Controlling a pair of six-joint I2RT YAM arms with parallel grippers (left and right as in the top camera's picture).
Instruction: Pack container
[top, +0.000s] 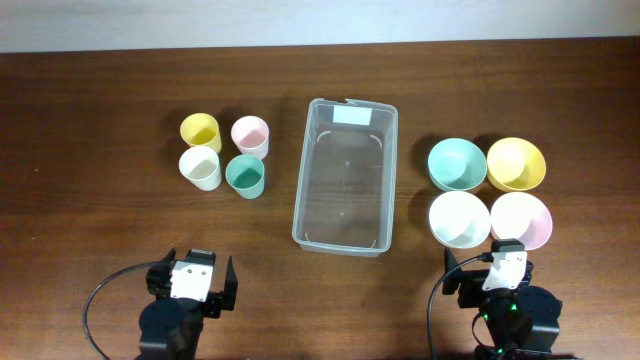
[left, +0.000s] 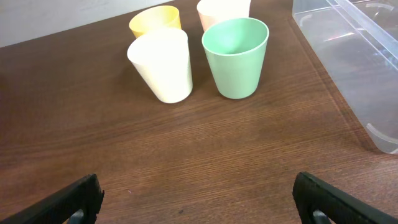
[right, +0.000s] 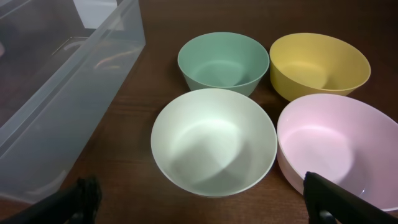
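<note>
My right gripper is to grab the rim of the pink bowl next, on the side (top: 548, 236) away from the white bowl.
The clear rectangular container (top: 345, 178) with a white label stands empty at the table's middle; it also shows in the left wrist view (left: 360, 56) and the right wrist view (right: 56, 93). Left of it stand yellow (top: 200, 130), pink (top: 250, 134), white (top: 200, 168) and green (top: 245, 176) cups. Right of it sit green (top: 455, 163), yellow (top: 516, 163), white (top: 459, 220) and pink (top: 522, 219) bowls. My left gripper (top: 195, 283) is open and empty, near the front edge below the cups. My right gripper (top: 495, 275) is open and empty, just in front of the white bowl (right: 214, 140) and pink bowl (right: 339, 146).
The brown wooden table (top: 100, 200) ends at a pale wall along the back. Black cables loop beside each arm base at the front edge.
</note>
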